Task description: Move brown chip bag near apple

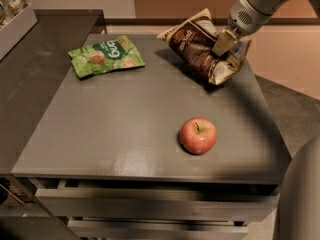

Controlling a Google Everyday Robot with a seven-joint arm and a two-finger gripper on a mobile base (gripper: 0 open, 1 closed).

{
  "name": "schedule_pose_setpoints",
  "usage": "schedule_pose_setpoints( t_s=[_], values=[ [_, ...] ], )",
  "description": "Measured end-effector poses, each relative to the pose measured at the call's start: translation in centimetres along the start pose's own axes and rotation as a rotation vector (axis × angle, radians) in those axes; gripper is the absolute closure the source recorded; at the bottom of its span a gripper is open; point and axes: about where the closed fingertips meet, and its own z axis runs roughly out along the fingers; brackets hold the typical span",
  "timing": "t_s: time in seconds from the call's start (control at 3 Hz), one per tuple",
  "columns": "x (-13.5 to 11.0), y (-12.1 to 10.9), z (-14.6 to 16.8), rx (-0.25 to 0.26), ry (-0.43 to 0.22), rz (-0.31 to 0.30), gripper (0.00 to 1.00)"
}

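The brown chip bag will be released from my gripper onto the grey table (195, 84), in a spot that is just behind the red apple.
The brown chip bag (196, 45) is dark brown and cream and hangs tilted just above the far right part of the grey table (125, 129). My gripper (227, 46) comes in from the upper right and is shut on the bag's right end, holding it lifted. The red apple (198, 135) sits upright on the table near the front right, well below the bag and apart from it.
A green snack bag (106, 55) lies flat at the table's far left. A darker counter (30, 69) adjoins the table on the left. Drawer fronts (150, 204) show below the front edge. Part of my pale body (300, 199) fills the lower right corner.
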Motion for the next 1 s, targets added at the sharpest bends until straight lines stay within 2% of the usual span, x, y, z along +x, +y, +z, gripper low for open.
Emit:
schedule_pose_setpoints(
  t_s=[0.33, 0.67, 1.0],
  values=[
    [0.9, 2.1, -0.7, -0.042, 0.019, -0.21, 1.0],
    [2.0, 3.5, -1.0, -0.072, 0.038, -0.364, 1.0],
    [3.3, 4.8, -1.0, -0.107, 0.048, -0.488, 1.0]
  ],
)
